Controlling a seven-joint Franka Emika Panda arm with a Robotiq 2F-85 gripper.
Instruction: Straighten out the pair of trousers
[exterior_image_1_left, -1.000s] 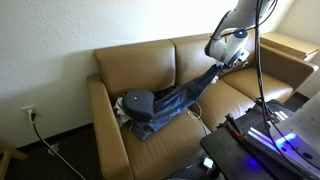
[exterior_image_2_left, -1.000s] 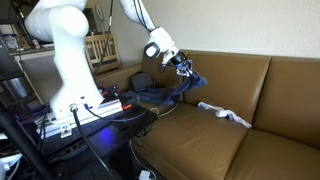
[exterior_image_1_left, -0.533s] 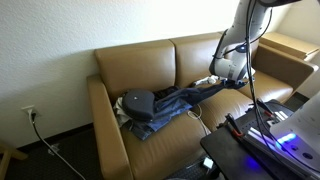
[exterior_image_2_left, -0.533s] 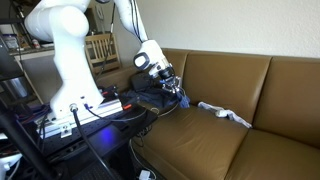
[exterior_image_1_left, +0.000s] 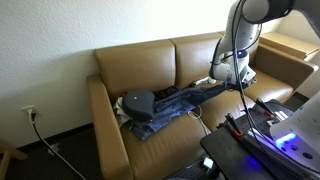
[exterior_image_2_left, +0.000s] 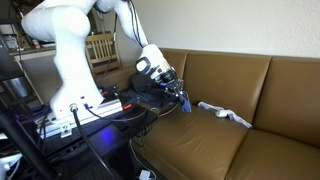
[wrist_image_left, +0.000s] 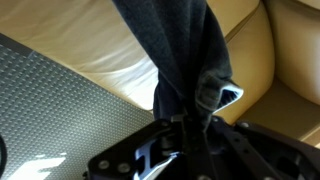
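My gripper should release the end of the trousers' leg on the tan seat (exterior_image_1_left: 241, 101) near its front edge, close to the stand. The leg end is now low over the cushions.
The dark blue trousers (exterior_image_1_left: 165, 101) lie across the left seat of the tan sofa (exterior_image_1_left: 140, 65), bunched at the waist end with one leg stretched toward the middle. My gripper (exterior_image_1_left: 216, 82) is shut on the end of that trouser leg, low over the seat cushions. In an exterior view the gripper (exterior_image_2_left: 180, 98) holds the leg end (exterior_image_2_left: 160, 97) near the cushion. The wrist view shows the dark fabric (wrist_image_left: 180, 50) pinched between my fingers (wrist_image_left: 188, 125) over the tan cushion.
A white cloth (exterior_image_2_left: 225, 114) lies on the sofa seat beside the trousers. A dark round cushion-like object (exterior_image_1_left: 137, 102) sits on the trousers' bunched end. A stand with electronics and cables (exterior_image_1_left: 260, 135) is in front of the sofa. A wooden side table (exterior_image_1_left: 285, 45) stands by the far armrest.
My gripper has come down a little to just over the seat, bringing the trouser leg with it; the leg now lies flatter along the cushion.
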